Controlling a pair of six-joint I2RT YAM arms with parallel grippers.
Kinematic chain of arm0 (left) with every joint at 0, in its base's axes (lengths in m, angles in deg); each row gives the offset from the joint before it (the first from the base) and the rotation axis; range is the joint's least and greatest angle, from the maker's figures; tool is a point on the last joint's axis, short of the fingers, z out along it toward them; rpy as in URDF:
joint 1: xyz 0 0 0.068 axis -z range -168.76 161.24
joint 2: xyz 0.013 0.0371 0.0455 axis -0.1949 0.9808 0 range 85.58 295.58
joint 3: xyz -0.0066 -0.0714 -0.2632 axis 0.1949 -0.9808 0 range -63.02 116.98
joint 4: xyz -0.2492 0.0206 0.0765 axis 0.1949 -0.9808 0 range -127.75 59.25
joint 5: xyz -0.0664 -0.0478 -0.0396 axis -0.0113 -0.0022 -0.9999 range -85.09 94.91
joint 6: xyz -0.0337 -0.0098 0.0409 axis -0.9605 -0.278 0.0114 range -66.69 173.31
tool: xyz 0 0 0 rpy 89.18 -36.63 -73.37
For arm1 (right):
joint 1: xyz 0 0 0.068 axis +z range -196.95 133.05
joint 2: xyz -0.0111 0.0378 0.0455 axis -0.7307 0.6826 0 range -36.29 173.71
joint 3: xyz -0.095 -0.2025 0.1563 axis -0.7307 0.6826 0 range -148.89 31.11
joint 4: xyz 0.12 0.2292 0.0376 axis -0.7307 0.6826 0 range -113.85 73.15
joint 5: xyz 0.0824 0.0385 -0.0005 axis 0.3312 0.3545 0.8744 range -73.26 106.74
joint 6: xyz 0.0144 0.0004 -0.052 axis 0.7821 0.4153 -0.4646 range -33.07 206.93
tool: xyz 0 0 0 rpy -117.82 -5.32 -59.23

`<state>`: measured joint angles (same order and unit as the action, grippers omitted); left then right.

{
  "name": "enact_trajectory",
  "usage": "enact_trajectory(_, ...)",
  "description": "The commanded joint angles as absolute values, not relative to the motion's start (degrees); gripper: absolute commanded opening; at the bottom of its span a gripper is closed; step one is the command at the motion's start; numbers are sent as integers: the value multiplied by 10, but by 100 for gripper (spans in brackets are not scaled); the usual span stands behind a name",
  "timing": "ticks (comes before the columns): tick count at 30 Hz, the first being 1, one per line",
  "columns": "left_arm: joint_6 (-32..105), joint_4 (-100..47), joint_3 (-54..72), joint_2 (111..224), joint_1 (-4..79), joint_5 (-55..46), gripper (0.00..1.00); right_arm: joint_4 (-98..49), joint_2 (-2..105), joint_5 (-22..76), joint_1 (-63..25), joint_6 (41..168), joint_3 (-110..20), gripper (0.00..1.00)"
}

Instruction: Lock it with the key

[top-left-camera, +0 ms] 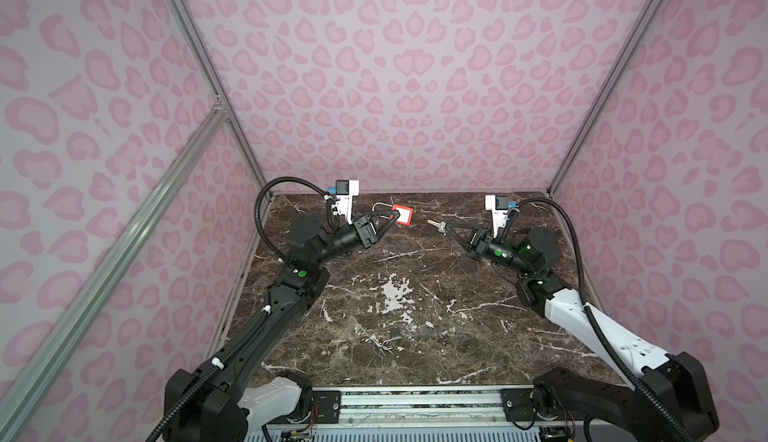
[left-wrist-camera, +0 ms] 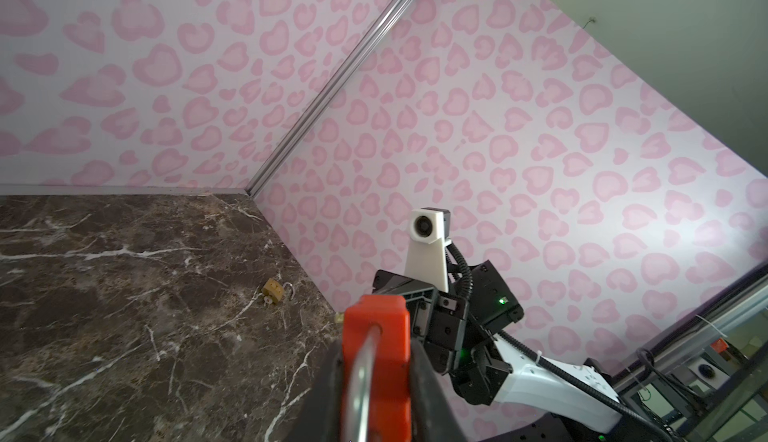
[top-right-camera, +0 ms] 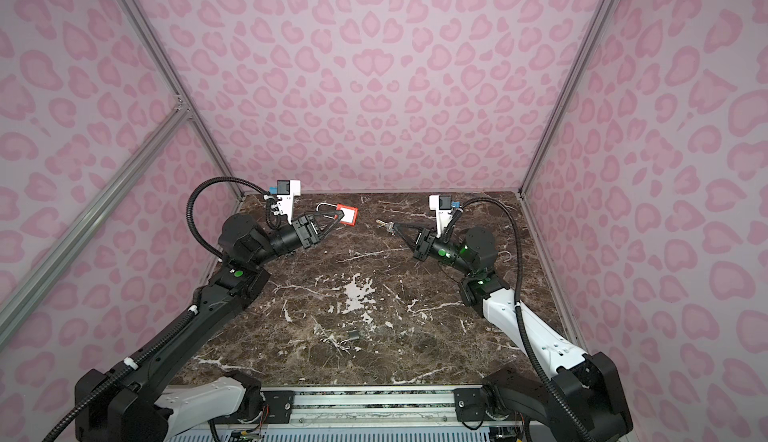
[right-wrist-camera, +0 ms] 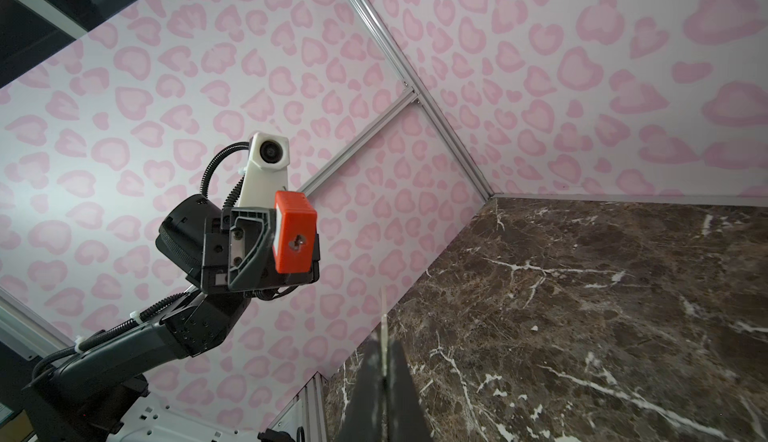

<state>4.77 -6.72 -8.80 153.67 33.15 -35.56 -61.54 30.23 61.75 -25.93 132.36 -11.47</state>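
The robot's left gripper will release the red padlock on the far part of the marble table's big white patch [top-left-camera: 405, 287].
A red padlock [top-left-camera: 402, 215] [top-right-camera: 348, 215] with a silver shackle [top-left-camera: 380, 207] hangs above the far part of the marble table, and my left gripper [top-left-camera: 394, 214] [top-right-camera: 338, 217] is shut on its body. In the left wrist view the padlock [left-wrist-camera: 376, 336] fills the gap between the fingers [left-wrist-camera: 424, 381]. My right gripper [top-left-camera: 445, 227] [top-right-camera: 394, 227] is shut on a small metal key [top-left-camera: 435, 224] [top-right-camera: 384, 223], whose tip points at the padlock across a short gap. In the right wrist view the key [right-wrist-camera: 384, 323] shows edge-on, and the padlock's keyhole [right-wrist-camera: 296, 243] faces it.
A small dark padlock [top-left-camera: 394, 334] [top-right-camera: 353, 334] lies on the table [top-left-camera: 415, 277] near the front. A brass padlock [left-wrist-camera: 273, 290] lies by the right wall. Pink patterned walls close in three sides. An aluminium rail [top-left-camera: 415, 406] runs along the front edge.
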Motion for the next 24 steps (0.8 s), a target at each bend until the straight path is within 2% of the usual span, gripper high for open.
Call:
enact_trajectory(1, 101, -188, -84, 1566, 323, -344, 4, -614, 288, 619, -274, 1322, -98, 0)
enact_trajectory(9, 170, -308, -95, 1711, 331, -378, 3, -581, 261, 620, -293, 1309, -69, 0)
enact_trajectory(12, 223, -391, -62, 1759, 339, -348, 3, -566, 249, 614, -296, 1301, -59, 0)
enact_trajectory(18, 254, -377, -66, 1817, 352, -292, 3, -563, 244, 608, -298, 1302, -49, 0)
enact_trajectory(24, 259, -359, -50, 1892, 357, -333, 3, -557, 246, 608, -297, 1301, -49, 0)
